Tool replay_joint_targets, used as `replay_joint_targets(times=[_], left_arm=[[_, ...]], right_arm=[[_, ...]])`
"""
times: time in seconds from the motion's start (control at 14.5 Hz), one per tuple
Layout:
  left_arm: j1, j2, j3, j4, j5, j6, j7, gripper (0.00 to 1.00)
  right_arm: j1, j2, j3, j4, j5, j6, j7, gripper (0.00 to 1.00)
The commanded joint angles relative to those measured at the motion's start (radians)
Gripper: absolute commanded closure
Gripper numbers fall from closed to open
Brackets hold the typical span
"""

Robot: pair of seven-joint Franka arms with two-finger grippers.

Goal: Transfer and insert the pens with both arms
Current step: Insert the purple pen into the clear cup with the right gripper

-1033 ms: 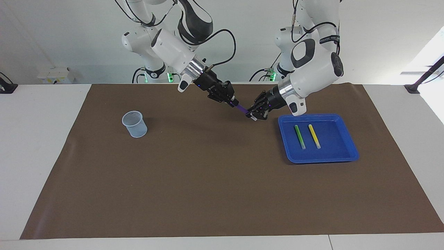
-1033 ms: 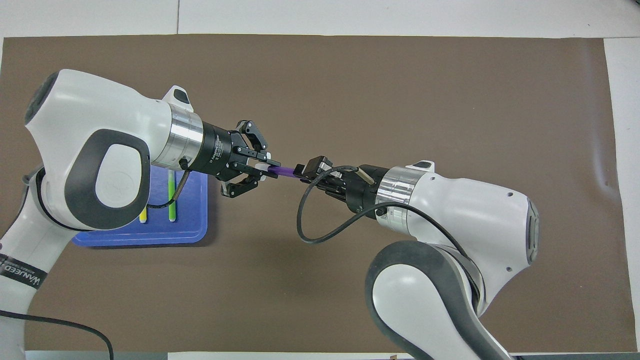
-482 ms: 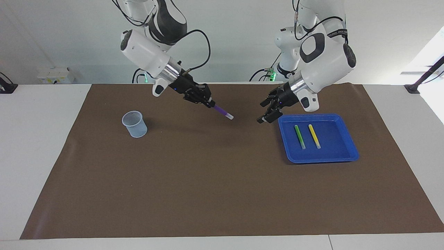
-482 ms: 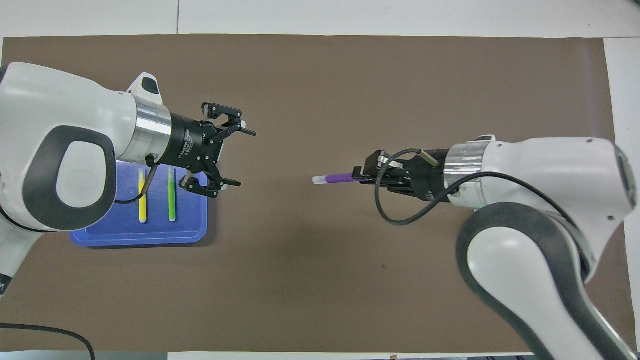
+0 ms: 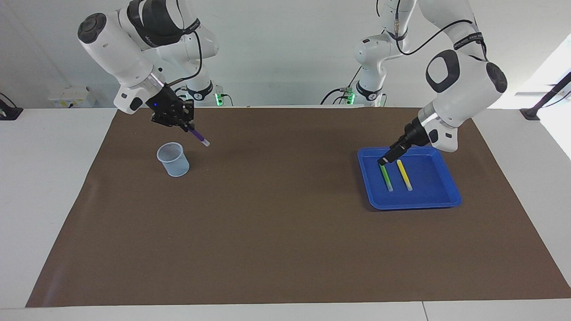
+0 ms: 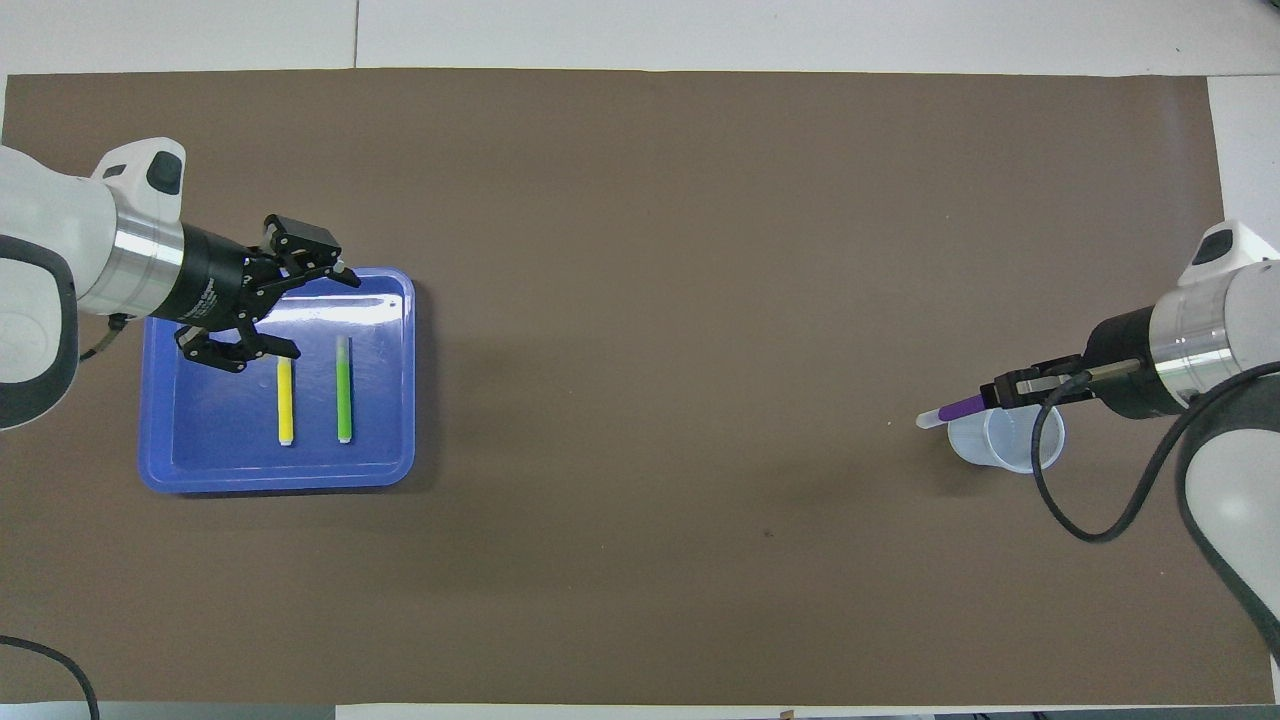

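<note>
The yellow pen lies in the blue tray beside the green pen. Next, my left gripper goes to the yellow pen's end (image 6: 286,365) farther from the robot and closes there, leaving the green pen.
My right gripper (image 5: 187,125) is shut on the purple pen (image 5: 197,135) and holds it slanted, pale cap end down, in the air just above the clear plastic cup (image 5: 173,159). In the overhead view the right gripper (image 6: 995,395) is over the cup (image 6: 1005,438) and the purple pen (image 6: 955,409) sticks out past its rim toward the table's middle. My left gripper (image 5: 386,159) is open and empty over the blue tray (image 5: 441,198), above the ends farther from the robots of the green pen (image 5: 386,175) and the yellow pen (image 5: 404,174), which lie side by side in it.
A brown mat (image 5: 276,232) covers most of the white table (image 5: 49,178). The tray (image 6: 400,470) is toward the left arm's end, the cup toward the right arm's end. The two arms' own white bases, with green lights (image 5: 218,99), stand at the robots' edge.
The left gripper let go of the purple pen, opened and swung back over the tray. The right gripper carried the pen from the table's middle to above the cup.
</note>
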Motion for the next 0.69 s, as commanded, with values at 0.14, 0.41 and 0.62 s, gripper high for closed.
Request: replay_joint_targets(times=[0.14,0.41,0.62], left_arm=[[0.065,0.011,-0.005,-0.112,0.225,0.108,0.460,0.00],[0.080,0.060,-0.005,-0.233,0.388,0.331,0.603,0.00],[0.078,0.105,-0.005,-0.273,0.459,0.405,0.605,0.01]], right_arm=[[-0.068,0.001,0.014,-0.057,-0.183,0.022,-0.117,1.00],[-0.090,0.028,0.014,-0.107,-0.189,0.089,-0.137,1.00],[-0.119,0.042,0.014,-0.161,-0.189,0.121,-0.137,1.00]])
